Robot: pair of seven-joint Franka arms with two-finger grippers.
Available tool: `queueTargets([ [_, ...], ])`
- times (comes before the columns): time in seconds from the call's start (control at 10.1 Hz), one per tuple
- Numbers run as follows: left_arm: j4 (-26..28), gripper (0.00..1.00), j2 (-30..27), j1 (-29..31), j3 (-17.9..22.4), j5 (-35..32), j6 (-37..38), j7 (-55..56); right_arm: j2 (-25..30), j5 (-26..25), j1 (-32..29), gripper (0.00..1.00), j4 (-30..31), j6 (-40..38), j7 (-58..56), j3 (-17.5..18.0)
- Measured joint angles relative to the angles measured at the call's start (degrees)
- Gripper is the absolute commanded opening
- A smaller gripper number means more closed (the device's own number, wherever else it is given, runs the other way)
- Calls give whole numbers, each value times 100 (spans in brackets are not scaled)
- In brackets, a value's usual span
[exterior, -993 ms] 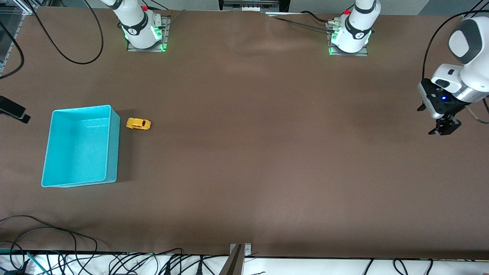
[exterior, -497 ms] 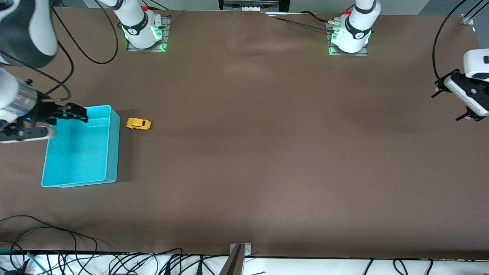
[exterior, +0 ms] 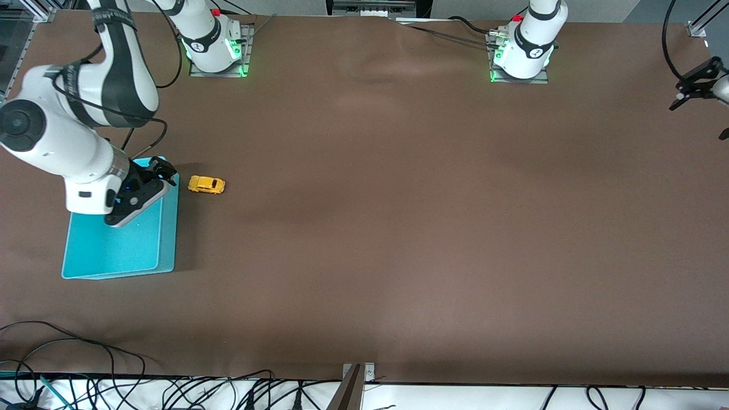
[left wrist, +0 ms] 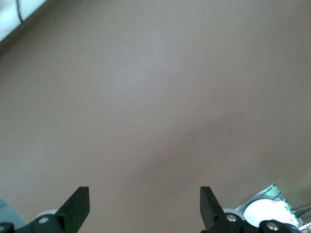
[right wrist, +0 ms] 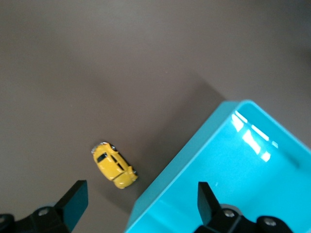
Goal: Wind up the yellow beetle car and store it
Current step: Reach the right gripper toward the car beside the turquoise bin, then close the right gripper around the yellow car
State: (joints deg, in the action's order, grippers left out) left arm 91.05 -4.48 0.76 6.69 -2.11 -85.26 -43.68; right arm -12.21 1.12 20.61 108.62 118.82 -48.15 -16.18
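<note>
The yellow beetle car is beside the turquoise bin. Next, my right gripper goes to it and closes on the car's sides at the doors (exterior: 204, 184) (right wrist: 116, 168).
The yellow beetle car (exterior: 206, 184) stands on the brown table beside the turquoise bin (exterior: 166, 239), on the bin's side toward the left arm's end; the right wrist view shows the car (right wrist: 115, 166) next to the bin's corner (right wrist: 228, 160). My right gripper (exterior: 161, 171) hangs over the bin's wall nearest the car, open with nothing between its fingers (right wrist: 74, 195). My left gripper (exterior: 693, 85) is up at the left arm's end of the table, open and empty (left wrist: 143, 204), with only bare table under it.
Both arm bases (exterior: 215, 45) (exterior: 521, 54) stand on plates along the edge farthest from the front camera. Cables (exterior: 85, 353) and a metal bracket (exterior: 357, 376) line the nearest edge. The right arm's bulky links (exterior: 68, 131) cover part of the bin.
The right arm has swung in over the bin until its gripper is close to the car. The left arm has pulled out toward the table's end. The car and bin have not moved.
</note>
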Motion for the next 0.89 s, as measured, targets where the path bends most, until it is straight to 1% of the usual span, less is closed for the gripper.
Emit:
queueTargets([
  [0.1,-121,100,-1,-21,-48,12,164,483,-3,0,-8,100,404,366,-656,-9],
  [0.2,-141,100,1,-59,-168,19,257,1222,-9,0,-9,100,781,693,-1123,-9],
  [0.3,-141,100,9,-108,-311,19,347,1934,-29,0,-6,100,1089,1032,-1574,-6],
  [0.4,-141,100,17,-146,-412,28,412,2365,-76,6,-7,100,1283,1227,-1934,-5],
  [0.6,-157,100,19,-153,-491,138,428,2867,-243,37,-5,100,1406,1404,-2481,1],
  [0.7,-188,100,18,-153,-507,186,434,3022,-353,129,-4,100,1484,1627,-2902,5],
  [0.79,-213,100,19,-154,-533,200,450,3093,-468,305,-6,100,1568,1835,-3306,5],
  [0.89,-225,100,29,-155,-566,201,455,3126,-608,602,-8,100,1617,1975,-3681,5],
])
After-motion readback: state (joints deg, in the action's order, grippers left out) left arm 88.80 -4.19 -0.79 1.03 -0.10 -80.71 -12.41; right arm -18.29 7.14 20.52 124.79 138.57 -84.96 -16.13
